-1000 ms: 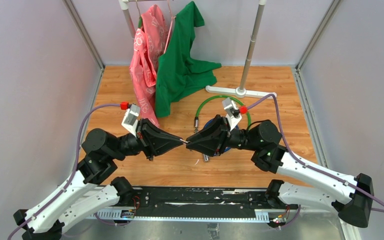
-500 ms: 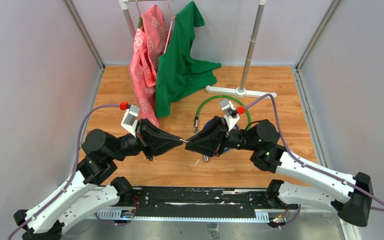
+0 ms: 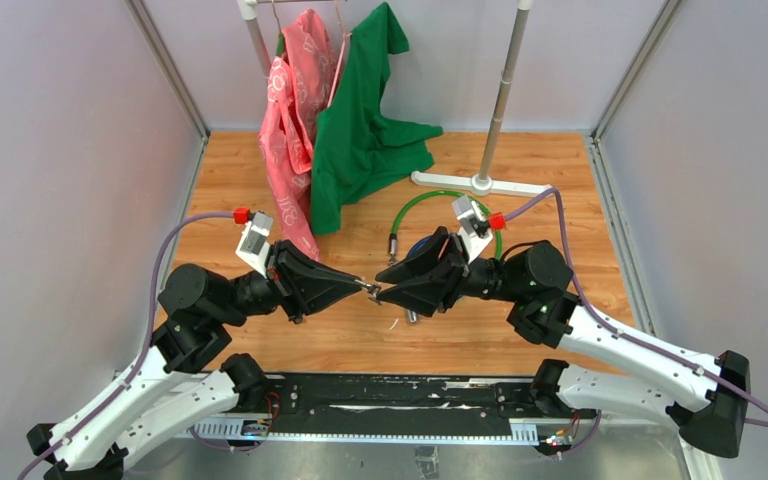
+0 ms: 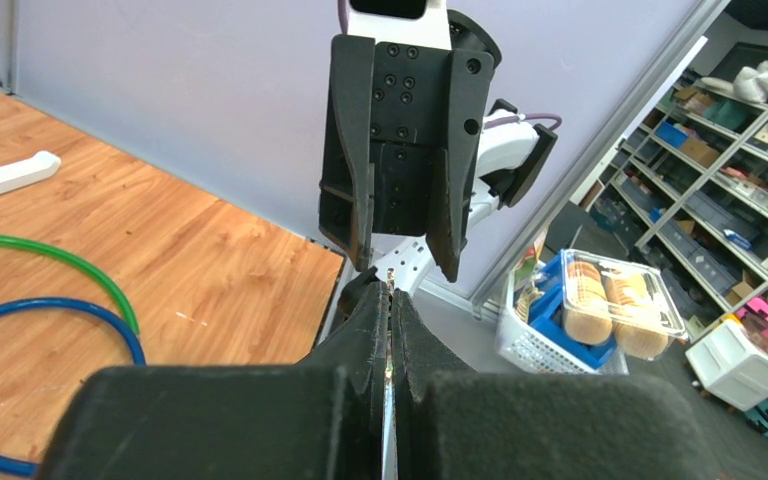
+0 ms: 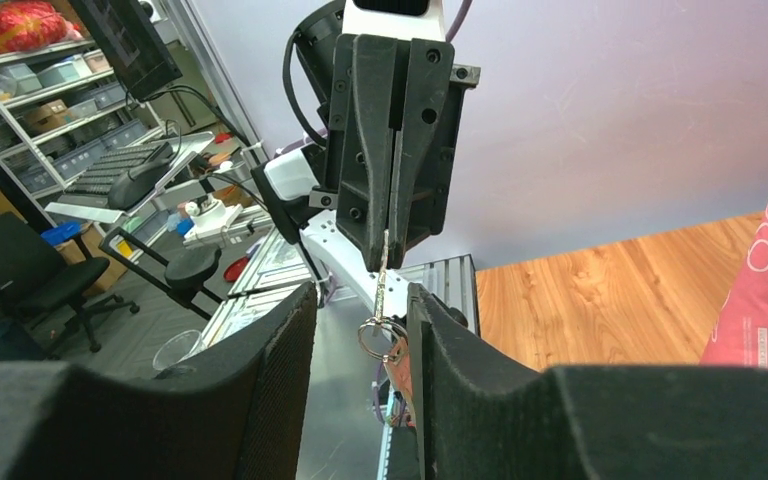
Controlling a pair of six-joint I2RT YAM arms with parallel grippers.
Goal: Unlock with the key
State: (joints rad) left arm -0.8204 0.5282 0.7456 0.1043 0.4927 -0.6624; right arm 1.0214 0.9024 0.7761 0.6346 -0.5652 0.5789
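My left gripper is pinching the key's blade, which has to go into the lock, so next my right gripper comes in and takes the key's head [image 5: 381, 323] by the ring.
My left gripper [image 3: 366, 287] is shut on a small metal key [image 4: 390, 296], whose thin blade shows between the pads in the left wrist view. In the right wrist view the key [image 5: 387, 262] hangs from the left gripper's tips, with a key ring [image 5: 379, 333] and a brown tag [image 5: 401, 366] below. My right gripper [image 5: 362, 296] is open, its fingers on either side of the ring; the tag lies against its right finger. A green cable lock [image 3: 412, 203] and a blue cable lock [image 4: 80, 312] lie on the wooden floor behind the right gripper.
A clothes rack base [image 3: 480, 183] and pole stand at the back. A pink garment [image 3: 290, 110] and a green shirt [image 3: 360, 130] hang down to the floor at back left. Grey walls close both sides.
The right wrist has shifted slightly right and turned, and its jaws now stand apart around the key ring. The left arm has drawn back a little, still holding the key.
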